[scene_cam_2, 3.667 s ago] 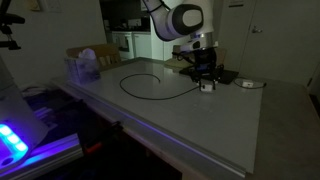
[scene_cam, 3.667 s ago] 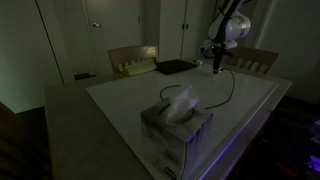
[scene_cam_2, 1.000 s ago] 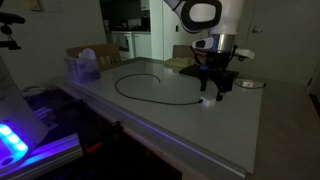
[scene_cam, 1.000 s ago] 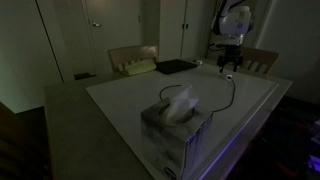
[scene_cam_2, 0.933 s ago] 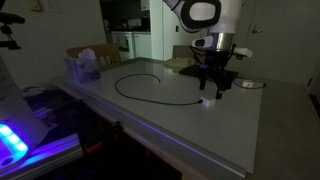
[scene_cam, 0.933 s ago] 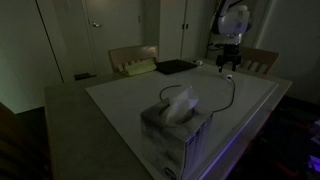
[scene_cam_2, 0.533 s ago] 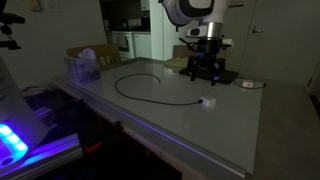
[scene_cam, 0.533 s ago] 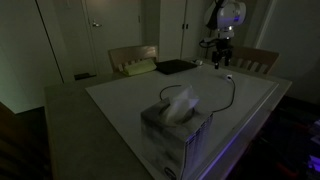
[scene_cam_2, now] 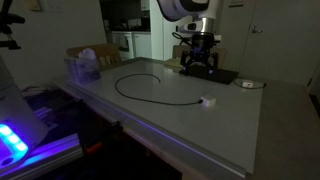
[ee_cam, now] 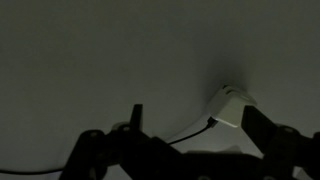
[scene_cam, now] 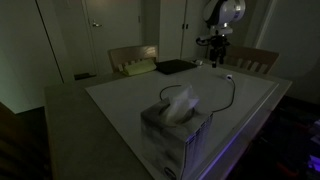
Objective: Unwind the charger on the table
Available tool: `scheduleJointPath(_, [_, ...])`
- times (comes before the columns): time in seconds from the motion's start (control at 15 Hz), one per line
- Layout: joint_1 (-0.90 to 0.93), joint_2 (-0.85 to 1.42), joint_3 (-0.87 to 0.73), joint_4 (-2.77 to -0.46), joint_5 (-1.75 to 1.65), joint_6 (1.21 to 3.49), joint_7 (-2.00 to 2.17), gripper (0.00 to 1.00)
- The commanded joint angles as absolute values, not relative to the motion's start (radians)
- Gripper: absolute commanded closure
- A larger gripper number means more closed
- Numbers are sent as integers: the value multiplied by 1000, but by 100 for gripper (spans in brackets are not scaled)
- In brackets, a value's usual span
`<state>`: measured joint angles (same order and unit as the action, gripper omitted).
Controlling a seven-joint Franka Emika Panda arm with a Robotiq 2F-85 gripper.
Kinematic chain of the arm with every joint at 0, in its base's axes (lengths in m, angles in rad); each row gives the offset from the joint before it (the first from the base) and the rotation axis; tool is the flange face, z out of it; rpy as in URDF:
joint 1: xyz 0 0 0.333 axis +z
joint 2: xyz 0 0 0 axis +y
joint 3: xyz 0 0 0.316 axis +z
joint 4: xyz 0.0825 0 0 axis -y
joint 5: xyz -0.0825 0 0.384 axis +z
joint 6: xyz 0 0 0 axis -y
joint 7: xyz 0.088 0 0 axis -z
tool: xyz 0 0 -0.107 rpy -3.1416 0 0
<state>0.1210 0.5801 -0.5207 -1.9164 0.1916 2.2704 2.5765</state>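
Observation:
Next, I close my gripper on the black cable of the charger, at its part (scene_cam: 181,85) behind the tissue box, away from the white plug.
The charger is a thin black cable (scene_cam_2: 140,74) lying in a wide open curve on the white table (scene_cam_2: 160,115), ending in a small white plug block (scene_cam_2: 207,100). In an exterior view the plug (scene_cam: 229,76) lies near the table's far edge, with the cable (scene_cam: 232,95) running from it towards the tissue box. My gripper (scene_cam_2: 200,68) hangs open and empty above the table, behind the plug; it also shows in an exterior view (scene_cam: 219,60). In the wrist view the plug (ee_cam: 232,106) lies between and below the spread fingers (ee_cam: 258,128), untouched.
A tissue box (scene_cam: 178,125) stands near the table's front, also seen in an exterior view (scene_cam_2: 83,68). A flat black pad (scene_cam: 175,67) lies at the back. Wooden chairs (scene_cam: 132,58) stand behind the table. A small white object (scene_cam_2: 247,84) lies near the pad.
My gripper carried the plug block outward, stretching the cable, then let it go on the table. It has since risen and drawn back towards the black pad, open.

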Motion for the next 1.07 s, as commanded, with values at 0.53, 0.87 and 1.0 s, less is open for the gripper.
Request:
scheduleJointPath(0.53, [25, 542, -317, -1972, 46, 2313, 2569, 0])
scheduleJointPath(0.87, [61, 491, -267, -2084, 37, 2393, 2576, 0])
scheduleJointPath(1.0, [66, 461, -232, -2155, 35, 2456, 2538, 0])
